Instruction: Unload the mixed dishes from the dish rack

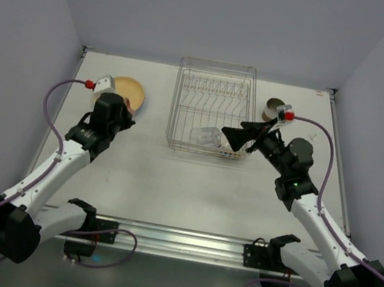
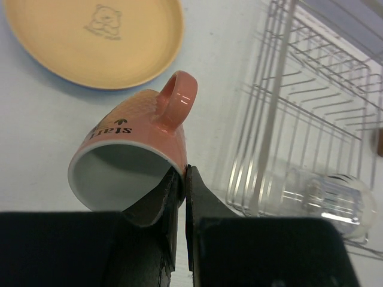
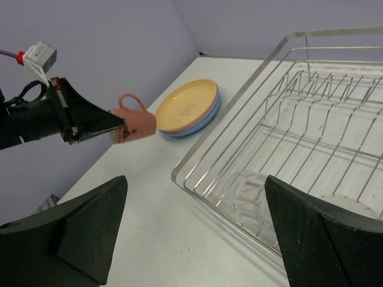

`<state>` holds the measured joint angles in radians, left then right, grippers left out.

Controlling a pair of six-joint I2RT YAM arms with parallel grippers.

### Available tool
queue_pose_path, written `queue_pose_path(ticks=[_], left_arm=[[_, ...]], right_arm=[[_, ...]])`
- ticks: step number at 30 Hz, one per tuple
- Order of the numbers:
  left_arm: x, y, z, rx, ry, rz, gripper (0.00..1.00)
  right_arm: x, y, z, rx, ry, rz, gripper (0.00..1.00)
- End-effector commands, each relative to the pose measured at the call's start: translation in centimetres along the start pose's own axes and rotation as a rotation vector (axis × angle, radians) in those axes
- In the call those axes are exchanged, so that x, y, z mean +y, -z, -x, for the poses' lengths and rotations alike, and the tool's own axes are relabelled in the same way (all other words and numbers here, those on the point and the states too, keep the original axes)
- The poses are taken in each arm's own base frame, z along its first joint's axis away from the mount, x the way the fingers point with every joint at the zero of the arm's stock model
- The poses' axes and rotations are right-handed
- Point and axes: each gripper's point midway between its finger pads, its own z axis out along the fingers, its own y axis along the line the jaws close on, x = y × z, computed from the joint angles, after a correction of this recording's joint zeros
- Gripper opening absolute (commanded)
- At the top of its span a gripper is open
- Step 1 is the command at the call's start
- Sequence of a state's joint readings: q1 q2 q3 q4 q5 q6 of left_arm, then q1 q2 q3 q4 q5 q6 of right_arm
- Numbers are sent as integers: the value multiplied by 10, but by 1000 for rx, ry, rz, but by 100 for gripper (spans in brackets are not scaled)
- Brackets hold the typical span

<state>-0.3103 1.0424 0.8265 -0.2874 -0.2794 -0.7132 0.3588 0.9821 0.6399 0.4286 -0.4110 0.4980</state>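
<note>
Next, my left gripper puts the pink handled mug, now held tilted beside the plate stack, down on the table (image 1: 93, 128) by the near edge of the plate stack, away from the rack.
My left gripper (image 2: 182, 173) is shut on the rim of the pink handled mug (image 2: 143, 143) and holds it tilted, just in front of the plate stack. The yellow-orange plate (image 2: 90, 36) lies on top of that stack, with a blue plate (image 3: 200, 124) under it; I cannot make out the purple plate. The dish rack (image 1: 218, 67) stands at the table's back middle. A small clear glass (image 3: 251, 194) lies on its side in the rack's near corner. My right gripper (image 3: 197, 230) is open and empty above that corner. The brown cup (image 1: 273, 111) stands right of the rack. A white round thing (image 3: 350, 206) shows inside the rack.
Grey walls close in the table at the left, right and back. The rack's upright prongs (image 3: 335, 89) hold no plates. The left arm (image 1: 103, 125) reaches to the plate stack (image 1: 121, 91); the right arm (image 1: 289, 160) reaches over the rack's near right corner.
</note>
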Motion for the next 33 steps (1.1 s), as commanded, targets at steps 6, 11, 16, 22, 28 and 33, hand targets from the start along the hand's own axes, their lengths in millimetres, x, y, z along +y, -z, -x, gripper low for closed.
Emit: queue_pose_path(ticks=[6, 11, 16, 22, 28, 33], left_arm=[[53, 3, 46, -175, 46, 350, 0], [90, 7, 55, -210, 47, 601, 0], [111, -8, 56, -156, 86, 726, 0], [137, -23, 55, -80, 153, 869, 0], [149, -49, 45, 38, 214, 859, 0], [162, -59, 39, 78, 250, 858, 0]], right_arm=[[-10, -11, -15, 6, -25, 16, 99], [-27, -11, -27, -3, -51, -44, 99], [-34, -13, -32, -5, -53, -64, 99], [-37, -12, -34, -3, -49, -76, 99], [-38, -12, -37, 5, -50, -80, 99], [-38, -12, -38, 7, -49, -79, 99]])
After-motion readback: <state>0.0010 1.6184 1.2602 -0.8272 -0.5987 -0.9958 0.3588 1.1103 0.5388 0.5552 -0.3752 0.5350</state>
